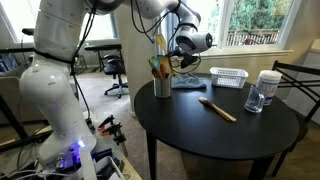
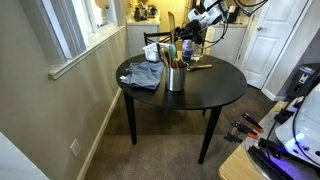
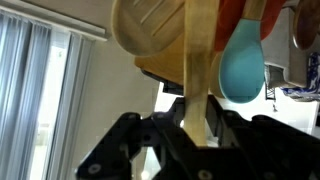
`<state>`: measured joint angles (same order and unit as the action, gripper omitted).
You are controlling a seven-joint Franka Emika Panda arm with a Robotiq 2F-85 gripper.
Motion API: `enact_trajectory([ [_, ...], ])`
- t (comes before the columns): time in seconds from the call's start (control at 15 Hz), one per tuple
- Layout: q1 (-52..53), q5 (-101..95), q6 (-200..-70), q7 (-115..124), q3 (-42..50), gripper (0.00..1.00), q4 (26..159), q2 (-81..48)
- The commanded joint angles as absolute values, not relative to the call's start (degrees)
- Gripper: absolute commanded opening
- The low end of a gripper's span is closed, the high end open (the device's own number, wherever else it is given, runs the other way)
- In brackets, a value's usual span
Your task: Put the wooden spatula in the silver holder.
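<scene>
The robot's gripper should release the wooden spatula, now upright over the holder, among the utensils in the silver holder (image 1: 163, 77), close to the teal spoon.
The silver holder (image 1: 162, 88) stands on the round black table (image 1: 200, 135), near its edge, with a teal spoon (image 3: 243, 62) and other utensils in it. It also shows in an exterior view (image 2: 176, 78). The wooden spatula (image 1: 160, 45) stands upright over the holder, and its lower end reaches down among the utensils. In the wrist view it is a narrow tan strip from the top down to the jaws. My gripper (image 1: 172, 62) is well above the holder's mouth, shut on the spatula's handle, as the wrist view (image 3: 197, 130) shows. How deep the spatula sits in the holder is hidden.
A longer thin-handled wooden utensil (image 1: 218, 110) lies on the table past the holder. A white mesh basket (image 1: 228, 77), a white tub with a lid and a clear mug stand at the far side. A grey cloth (image 2: 145, 75) lies beside the holder. A chair (image 1: 300, 85) stands close to the table.
</scene>
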<state>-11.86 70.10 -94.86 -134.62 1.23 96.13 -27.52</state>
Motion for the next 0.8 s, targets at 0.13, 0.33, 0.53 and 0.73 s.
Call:
enact_trajectory([
  [0.13, -10.78, 70.75, -85.96, -128.10, 0.21, 0.09, 87.90, -32.87],
  [0.33, -10.02, 68.81, -81.12, -125.86, 0.31, 0.09, 85.11, -35.24],
  [0.53, -9.51, 66.98, -79.40, -124.68, 0.79, 0.10, 84.08, -36.57],
  [0.73, -9.42, 64.54, -79.15, -123.75, 1.14, 0.09, 83.47, -37.85],
])
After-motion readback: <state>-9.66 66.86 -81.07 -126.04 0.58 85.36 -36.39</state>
